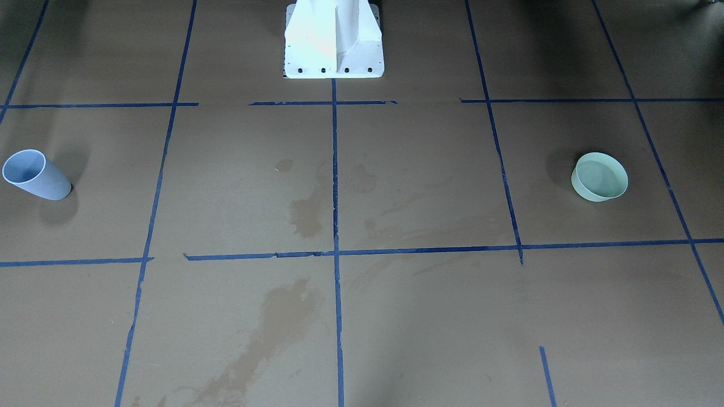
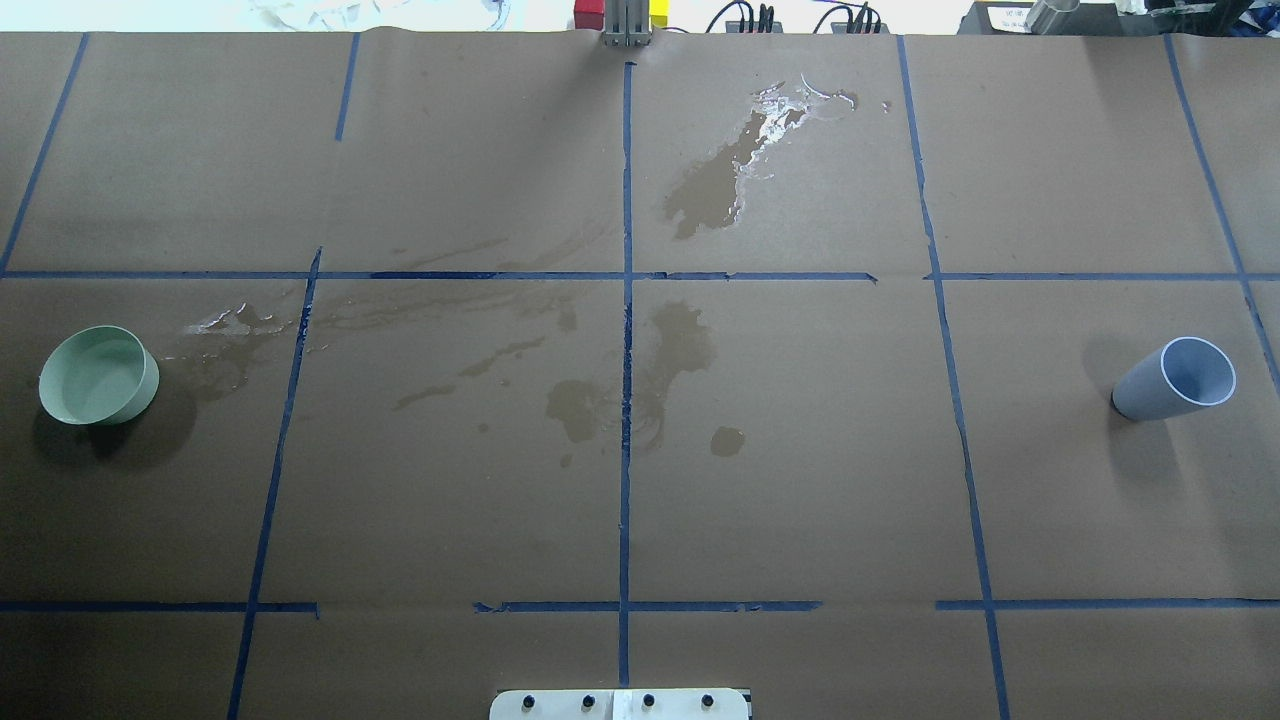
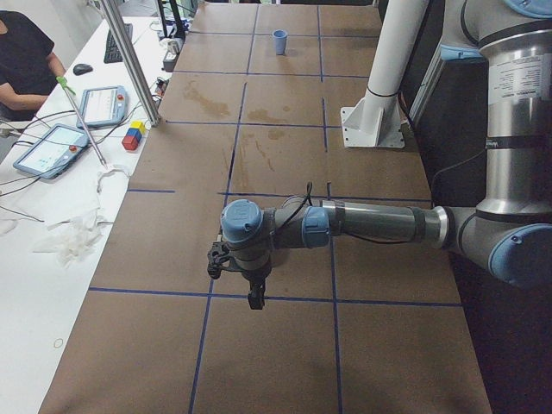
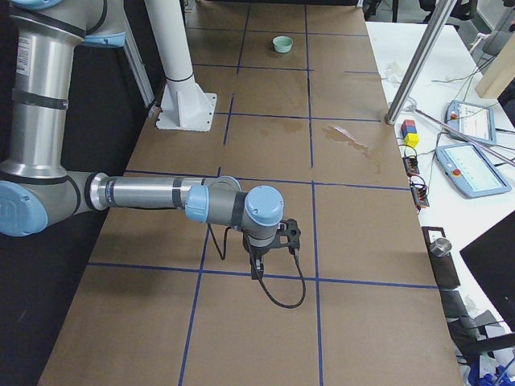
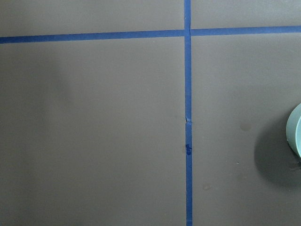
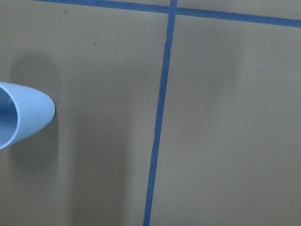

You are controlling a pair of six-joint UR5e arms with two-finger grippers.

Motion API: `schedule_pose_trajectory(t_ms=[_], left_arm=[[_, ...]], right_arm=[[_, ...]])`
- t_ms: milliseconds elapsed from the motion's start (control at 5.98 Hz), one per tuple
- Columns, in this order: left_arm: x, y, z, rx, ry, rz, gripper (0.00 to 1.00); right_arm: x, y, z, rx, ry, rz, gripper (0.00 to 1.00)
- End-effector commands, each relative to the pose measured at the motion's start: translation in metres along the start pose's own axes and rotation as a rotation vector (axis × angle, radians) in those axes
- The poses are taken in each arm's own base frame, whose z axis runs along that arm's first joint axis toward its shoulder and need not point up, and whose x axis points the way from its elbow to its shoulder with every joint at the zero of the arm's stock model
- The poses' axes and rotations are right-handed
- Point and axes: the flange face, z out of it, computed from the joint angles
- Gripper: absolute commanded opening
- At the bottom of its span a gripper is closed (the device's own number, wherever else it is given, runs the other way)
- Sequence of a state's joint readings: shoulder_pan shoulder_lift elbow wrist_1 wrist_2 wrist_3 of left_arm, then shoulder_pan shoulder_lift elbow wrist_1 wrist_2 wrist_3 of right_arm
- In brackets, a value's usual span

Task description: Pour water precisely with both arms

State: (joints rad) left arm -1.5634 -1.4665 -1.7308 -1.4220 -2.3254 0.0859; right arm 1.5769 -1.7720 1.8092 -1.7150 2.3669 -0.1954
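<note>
The pale-green bowl's rim [image 1: 625,176] [image 5: 296,135], on the side farthest from the blue-grey cup, should be gripped next by my left gripper, once it gets there.
A pale-green bowl [image 2: 98,375] stands at the table's left end, also in the front view [image 1: 599,176] and at the left wrist view's right edge [image 5: 295,136]. A faint water surface seems to lie in it. A blue-grey cup [image 2: 1175,380] stands upright at the right end and shows at the right wrist view's left edge [image 6: 19,117]. My left gripper [image 3: 250,289] hangs over the table's left end, and my right gripper [image 4: 269,249] over the right end. Both show only in the side views, so I cannot tell whether they are open or shut.
Wet patches darken the brown paper at mid-table [image 2: 640,390]. A glinting puddle [image 2: 790,105] lies near the far edge. The white pedestal [image 1: 334,39] stands at the robot's side. Blue tape lines grid the table. Tablets [image 3: 52,148] and cables lie beyond the far edge.
</note>
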Motion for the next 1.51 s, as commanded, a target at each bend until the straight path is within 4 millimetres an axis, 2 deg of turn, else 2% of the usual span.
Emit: schedule_pose_trajectory(t_ms=[0, 837, 1171, 1339], left_arm=[[0.017, -0.006, 0.005, -0.002, -0.002, 0.054, 1.0], [0.02, -0.001, 0.011, -0.01, -0.003, 0.069, 1.0], [0.033, -0.006, 0.007, 0.025, 0.019, 0.109, 1.0], [0.048, -0.011, 0.026, -0.013, 0.034, 0.141, 1.0]], right_arm=[[0.001, 0.001, 0.001, -0.003, 0.001, 0.003, 1.0], [-0.002, -0.001, -0.002, 0.005, -0.004, -0.002, 1.0], [-0.008, -0.005, -0.007, 0.037, 0.001, -0.038, 1.0], [-0.011, -0.005, -0.008, 0.072, -0.023, -0.065, 1.0]])
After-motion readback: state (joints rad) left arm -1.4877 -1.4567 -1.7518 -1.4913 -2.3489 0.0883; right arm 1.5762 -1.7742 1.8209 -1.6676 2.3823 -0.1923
